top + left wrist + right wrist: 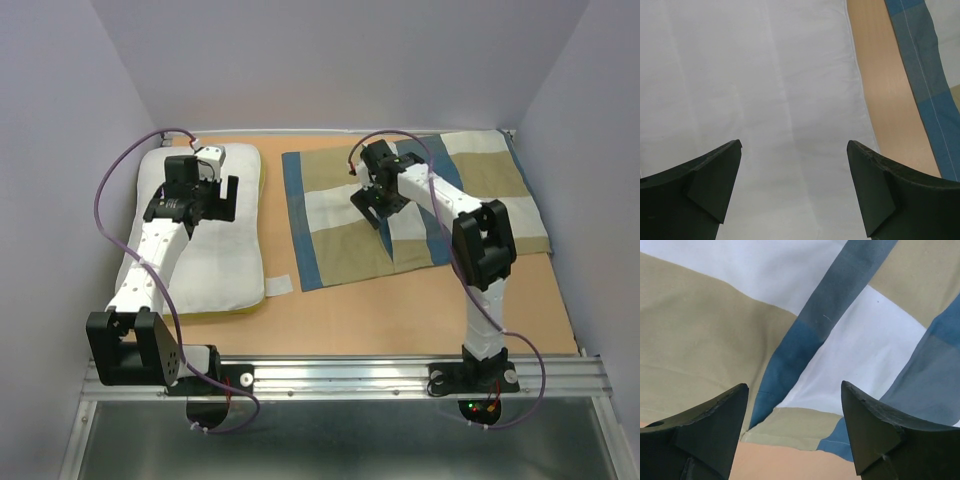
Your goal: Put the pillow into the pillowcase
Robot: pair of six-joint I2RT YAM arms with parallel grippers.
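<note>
My left gripper is to close next on the top of the white pillow's far half (pixel 205 180) (pixel 795 155), pinching the cloth halfway between the pillow's long sides.
The white pillow (pixel 215 250), with a yellow-green edge at its near side, lies on the left of the table. My left gripper (pixel 222 200) hovers over its far half, open and empty. In the left wrist view the pillow (pixel 765 75) fills the space between and beyond the spread fingers of the left gripper (pixel 794 150). The pillowcase (pixel 440 190), in blue, tan and white blocks, lies flat on the right. My right gripper (pixel 385 222) is open and empty over its middle near part. In the right wrist view the right gripper (pixel 794 390) sits just above the hem of the pillowcase (pixel 700 330), where a fold shows.
A strip of bare tan table (pixel 380 310) separates pillow and pillowcase; it also shows in the left wrist view (pixel 890 90). A small white tag (pixel 278 285) lies by the pillow's near right corner. Grey walls close in the left, back and right. A metal rail (pixel 340 375) runs along the front.
</note>
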